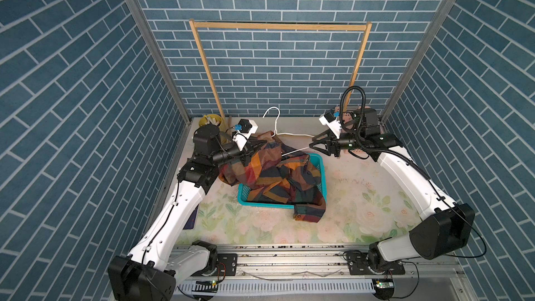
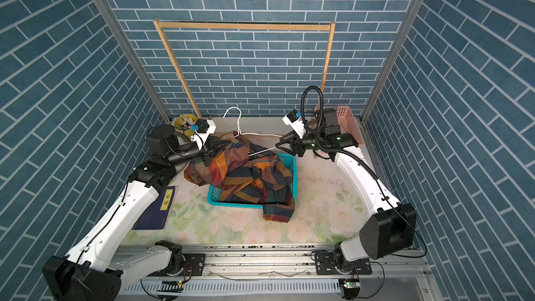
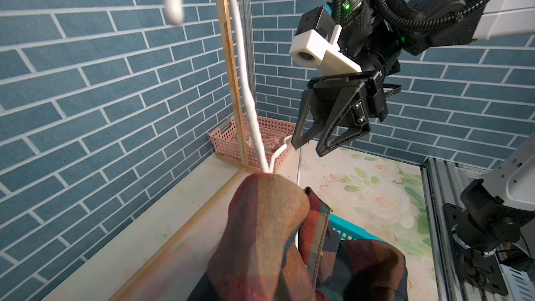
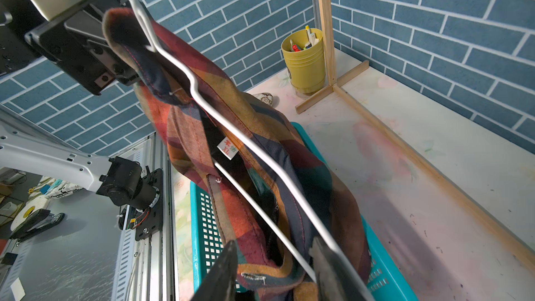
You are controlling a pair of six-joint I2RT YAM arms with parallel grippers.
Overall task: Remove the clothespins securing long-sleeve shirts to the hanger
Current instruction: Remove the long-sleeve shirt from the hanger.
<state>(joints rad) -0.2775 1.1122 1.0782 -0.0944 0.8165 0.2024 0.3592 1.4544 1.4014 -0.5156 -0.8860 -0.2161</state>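
I have only the hanger's lower wire between my right gripper's fingers, so I should take the upper wire (image 4: 311,215) with my right gripper and pull the hanger out of the shirt.
The plaid long-sleeve shirt (image 1: 278,178) (image 2: 246,178) slumps half in a teal basket (image 1: 317,159) (image 2: 289,157), one cuff trailing over the basket's front rim. Its collar end is lifted on the white wire hanger (image 1: 272,108) (image 2: 260,134). My left gripper (image 1: 254,147) (image 2: 220,144) is shut on the shirt's raised shoulder; cloth (image 3: 269,227) hides its jaws in the left wrist view. My right gripper (image 1: 314,144) (image 2: 279,143) (image 3: 311,146) (image 4: 272,244) stands open at the hanger's bare right end, the lower wire (image 4: 260,217) running between its fingers. No clothespins show on the shirt or hanger.
The tall wooden rack (image 1: 280,26) stands at the back wall. A yellow cup (image 1: 210,121) (image 4: 305,59) with several small items sits back left, and a pink perforated basket (image 2: 346,120) (image 3: 225,137) back right. A dark blue book (image 2: 157,209) lies front left.
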